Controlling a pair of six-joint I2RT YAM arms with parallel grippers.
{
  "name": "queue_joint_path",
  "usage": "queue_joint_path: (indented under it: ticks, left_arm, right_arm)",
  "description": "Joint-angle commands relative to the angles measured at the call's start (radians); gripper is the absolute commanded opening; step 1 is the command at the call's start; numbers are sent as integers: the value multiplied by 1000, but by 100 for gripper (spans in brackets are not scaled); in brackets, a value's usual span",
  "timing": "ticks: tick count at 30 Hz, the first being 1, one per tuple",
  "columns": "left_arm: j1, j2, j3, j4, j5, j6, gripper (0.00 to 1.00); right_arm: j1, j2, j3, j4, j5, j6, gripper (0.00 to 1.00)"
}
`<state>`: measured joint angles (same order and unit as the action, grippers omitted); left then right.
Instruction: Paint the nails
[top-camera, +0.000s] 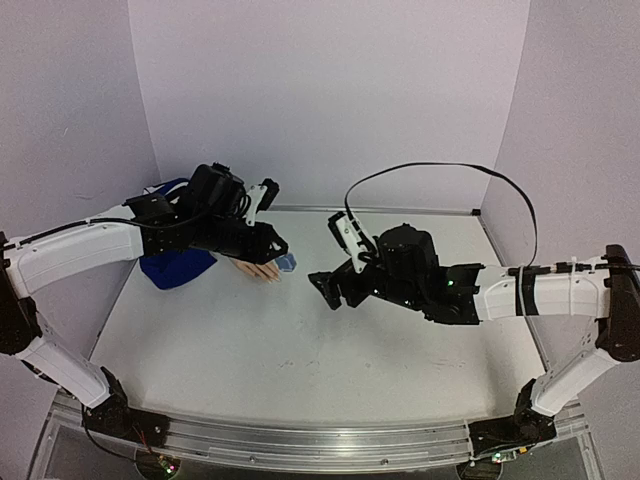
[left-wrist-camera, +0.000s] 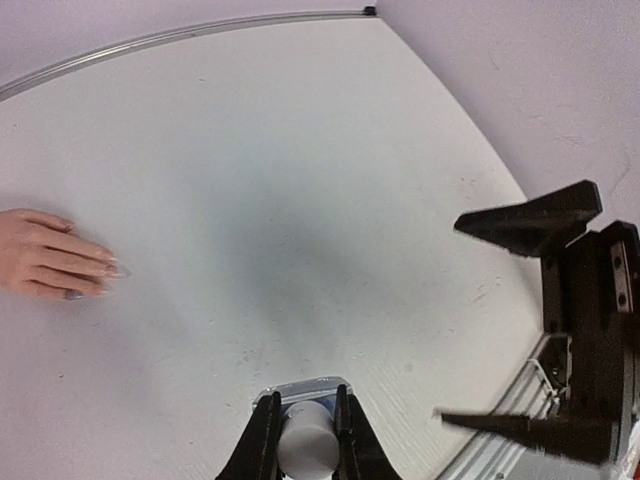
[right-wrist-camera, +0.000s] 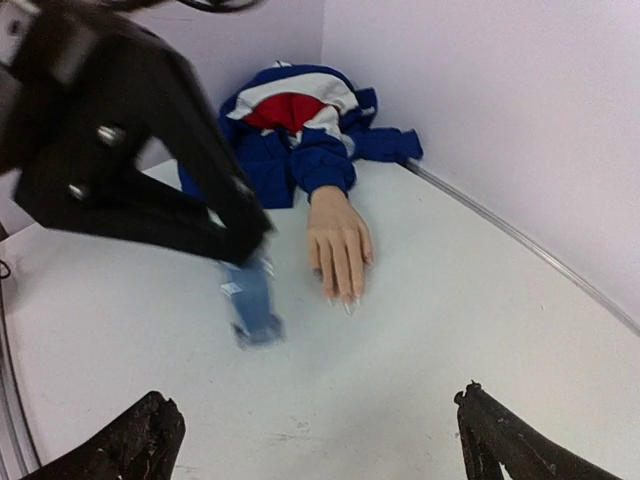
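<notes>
The white-capped bottle will go down on the bare table (top-camera: 284, 374), between the fingertips and the metal rail, as I set it there with my left gripper. The bottle is held upright high above the table now.
The peach mannequin hand (right-wrist-camera: 338, 238) lies flat on the table and sticks out of a blue, red and white sleeve (right-wrist-camera: 290, 115). Its small pale nails (right-wrist-camera: 346, 301) point toward me. The hand also shows in the top view (top-camera: 260, 271) and at the left edge of the left wrist view (left-wrist-camera: 48, 264). My left gripper (left-wrist-camera: 305, 402) is shut on the white cap of a small blue-based bottle (left-wrist-camera: 308, 440). It holds the bottle (right-wrist-camera: 252, 300) upright high above the table. My right gripper (right-wrist-camera: 320, 440) is open and empty, about a hand's length in front of the nails.
The white table (top-camera: 300, 350) is closed in by lilac walls at the back and sides. A metal rail (top-camera: 300, 440) runs along the near edge. A black cable (top-camera: 440, 168) loops above the right arm.
</notes>
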<state>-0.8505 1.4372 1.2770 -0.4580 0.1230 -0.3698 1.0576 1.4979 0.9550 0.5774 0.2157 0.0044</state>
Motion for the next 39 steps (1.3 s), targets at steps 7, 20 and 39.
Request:
queue_joint_path:
  ticks: [7,20,39]
  left_arm:
    - [-67,-39,-91,-35,-192,-17,0]
    - [-365,-68,-431,193,-502,-76,0]
    - [-509,149,-433,226,-575,-179,3]
  right_arm:
    - [-253,-180,-191,33,93,236,98]
    - [-312,-313,-258,43,106,256,98]
    - [-312,-292,-251,48,108,266,98]
